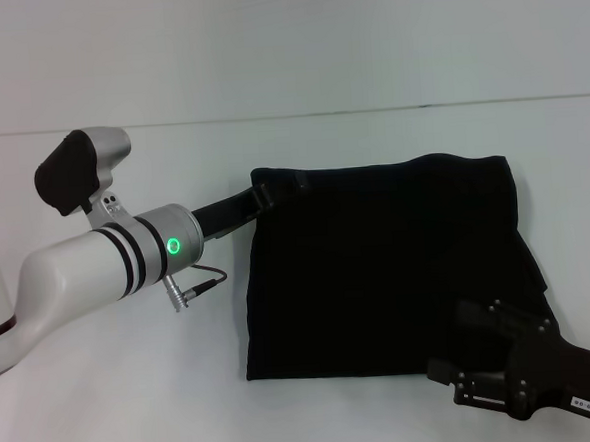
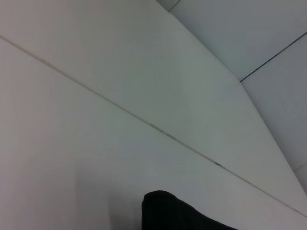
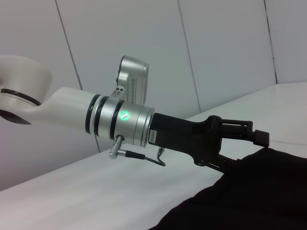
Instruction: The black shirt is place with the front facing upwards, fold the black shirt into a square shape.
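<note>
I should pinch the shirt's far corner (image 1: 262,177) with my left gripper and drag the shirt across, because the folded black shirt lies off centre toward my right gripper.
The black shirt (image 1: 383,271) lies on the white table (image 1: 135,391), folded into a rough square with plain black fabric up; no lettering shows. My left gripper (image 1: 278,192) is at the shirt's far left corner. In the right wrist view the left gripper (image 3: 244,152) has its fingers apart, and the lower one runs behind the shirt's edge (image 3: 259,191). My right gripper (image 1: 458,343) is open and empty over the shirt's near right corner. A bit of the shirt (image 2: 177,213) shows in the left wrist view.
The white table runs back to a white wall (image 1: 284,41). The left arm's white forearm with a green light (image 1: 173,246) reaches over the table left of the shirt. A loose flap of fabric (image 1: 536,266) sticks out at the shirt's right edge.
</note>
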Motion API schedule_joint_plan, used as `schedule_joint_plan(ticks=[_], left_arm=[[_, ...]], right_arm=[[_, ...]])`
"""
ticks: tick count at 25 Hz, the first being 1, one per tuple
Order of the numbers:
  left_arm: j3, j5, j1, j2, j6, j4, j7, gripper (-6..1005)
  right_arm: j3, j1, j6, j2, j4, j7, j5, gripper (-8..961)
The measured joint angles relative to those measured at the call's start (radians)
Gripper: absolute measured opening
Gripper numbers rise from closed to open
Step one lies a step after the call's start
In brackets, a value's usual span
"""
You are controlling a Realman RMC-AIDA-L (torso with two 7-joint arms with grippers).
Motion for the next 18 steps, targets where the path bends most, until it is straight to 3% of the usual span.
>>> schedule_joint_plan(ticks=[7,18], left_arm=[[0.003,-0.001,0.006,0.0,-0.008,0.0,0.011,859],[-0.002,-0.01,0.007,-0.001,-0.008,0.002,0.044,426]], right_arm=[[0.0,-0.004,-0.005,0.0,0.0,0.0,0.0,941],[0.0,-0.004,-0.014,0.0,0.0,0.0,0.0,941]])
